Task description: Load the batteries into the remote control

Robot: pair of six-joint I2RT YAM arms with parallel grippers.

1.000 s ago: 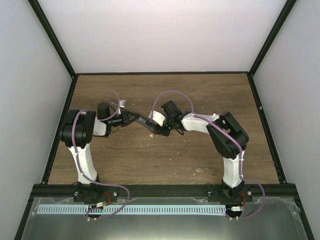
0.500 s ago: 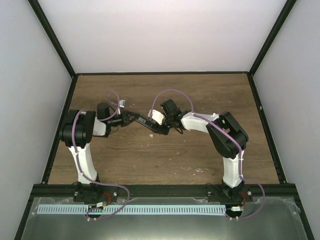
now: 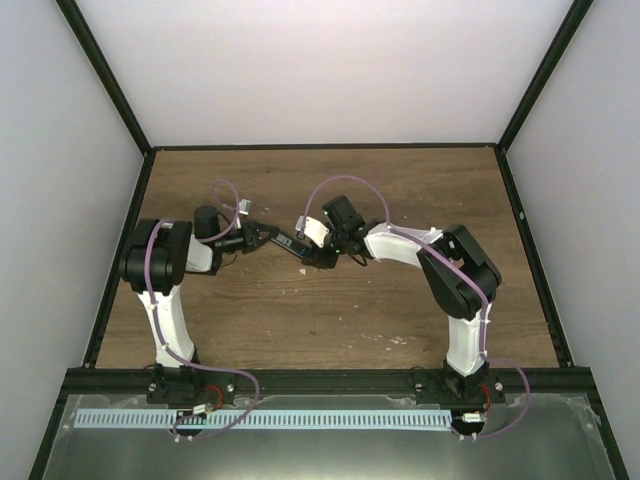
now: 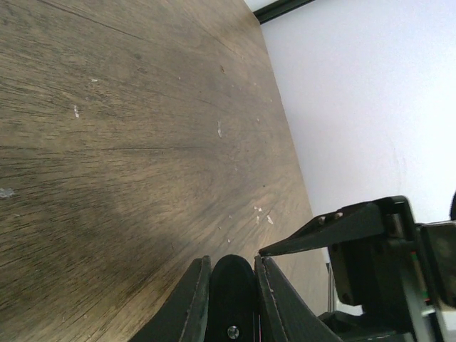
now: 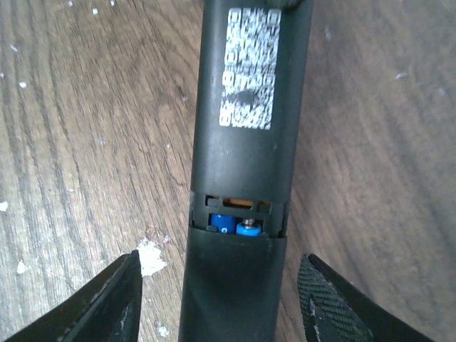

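The blue batteries still show in the gap beside the cover, so my right gripper will take the cover farther back (image 5: 228,320) and push it toward the white label.
The remote control (image 5: 249,142), a slim black bar with a worn white label, hangs just above the wooden table. Its far end sits between the fingers of my left gripper (image 4: 231,265), which is shut on it (image 3: 290,243). Two blue batteries (image 5: 239,226) show through a narrow gap in its compartment. A black cover (image 5: 231,285) lies over the rest of the compartment. My right gripper (image 5: 221,313) is open, with one finger on each side of the covered end and neither touching it. In the top view my left gripper (image 3: 262,236) and right gripper (image 3: 322,255) meet mid-table.
Pale flecks of debris (image 5: 148,256) lie on the wooden table (image 3: 330,320), some near its front edge (image 3: 395,340). White walls with black frame posts (image 3: 525,110) close in the table on three sides. One right-gripper finger (image 4: 335,226) shows in the left wrist view.
My right gripper's jaws have opened wider around the remote's covered end and its wrist has shifted slightly. The left gripper and the remote have stayed still.
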